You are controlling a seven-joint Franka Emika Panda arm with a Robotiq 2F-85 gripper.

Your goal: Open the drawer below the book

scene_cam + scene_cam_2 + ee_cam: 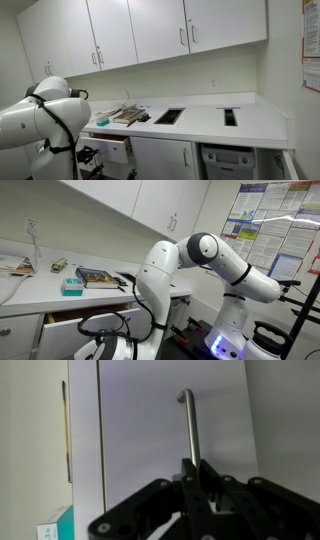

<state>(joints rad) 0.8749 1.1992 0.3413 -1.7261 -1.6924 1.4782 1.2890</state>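
The robot's gripper needs to release the drawer's handle with the drawer pulled farther out, over the floor (pixel 90 167) in front of the counter.
The drawer (pixel 116 150) is pulled partly out under the counter, and its light wood inside shows in both exterior views (pixel 63 319). The dark book (pixel 128 117) lies on the counter above it, and it also shows in an exterior view (pixel 97 277). In the wrist view the white drawer front (pixel 140 440) fills the picture and its silver bar handle (pixel 188 425) runs up from my gripper (pixel 198 468). The gripper is shut on the lower end of that handle. In the second exterior view the arm hides most of the gripper.
A small teal object (pixel 72 284) lies beside the book. The counter (pixel 200 125) has two dark rectangular openings (pixel 170 116). White wall cabinets (pixel 150 30) hang above, and a cabinet door with a vertical handle (pixel 165 160) stands next to the drawer. Posters (pixel 265 220) cover a wall.
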